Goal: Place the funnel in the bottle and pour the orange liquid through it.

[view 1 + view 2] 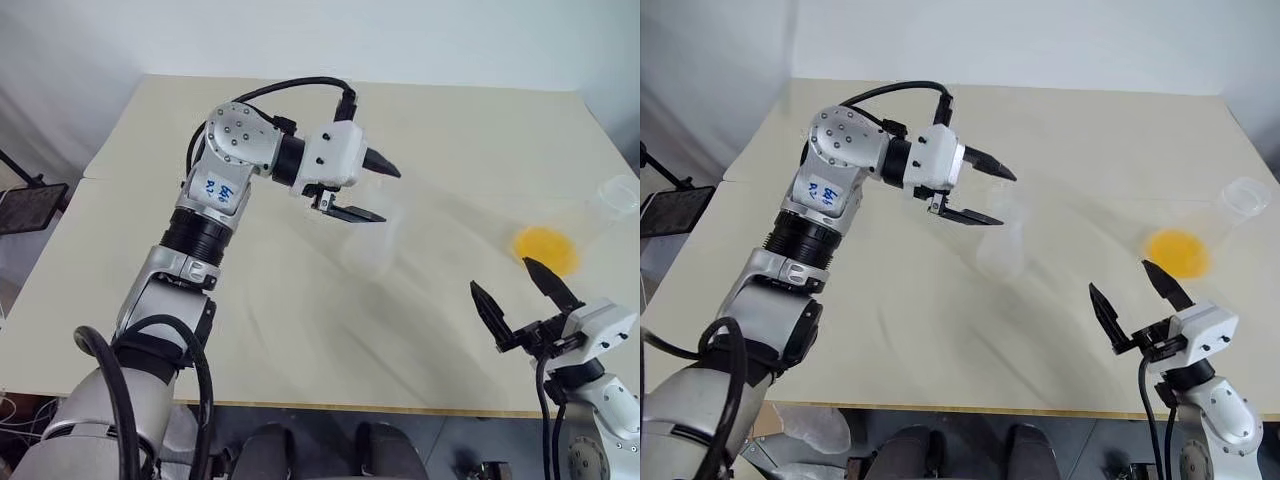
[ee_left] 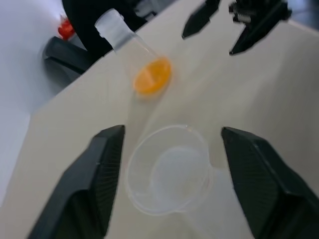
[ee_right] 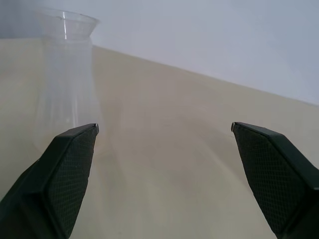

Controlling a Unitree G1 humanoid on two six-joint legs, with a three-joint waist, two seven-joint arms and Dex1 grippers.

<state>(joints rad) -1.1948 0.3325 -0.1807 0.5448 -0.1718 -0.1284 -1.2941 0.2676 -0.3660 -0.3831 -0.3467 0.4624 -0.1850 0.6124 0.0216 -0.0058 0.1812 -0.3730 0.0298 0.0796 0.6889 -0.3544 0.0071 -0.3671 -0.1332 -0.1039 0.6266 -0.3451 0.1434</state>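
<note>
The large clear conical flask holds the orange liquid. So next, my right gripper should take hold of its neck (image 1: 607, 206), just below the flask's opening.
The clear funnel (image 2: 167, 169) stands upright with its round rim facing up, on top of the small see-through bottle (image 1: 365, 255) near the middle of the table. My left gripper (image 1: 390, 194) is open, one finger on each side of the funnel's rim with a gap on both sides. The orange liquid (image 1: 545, 248) lies in the bottom of a large clear conical flask (image 1: 615, 195) at the right of the table. In front of that flask, near the table's front edge, my right gripper (image 1: 501, 275) is open and holds nothing.
The beige table (image 1: 250, 330) is bare apart from the glassware. A clear glass vessel (image 3: 65, 89) stands ahead of the right gripper's fingers; I cannot tell which vessel it is. A dark stand (image 1: 30, 205) sits off the table's left edge.
</note>
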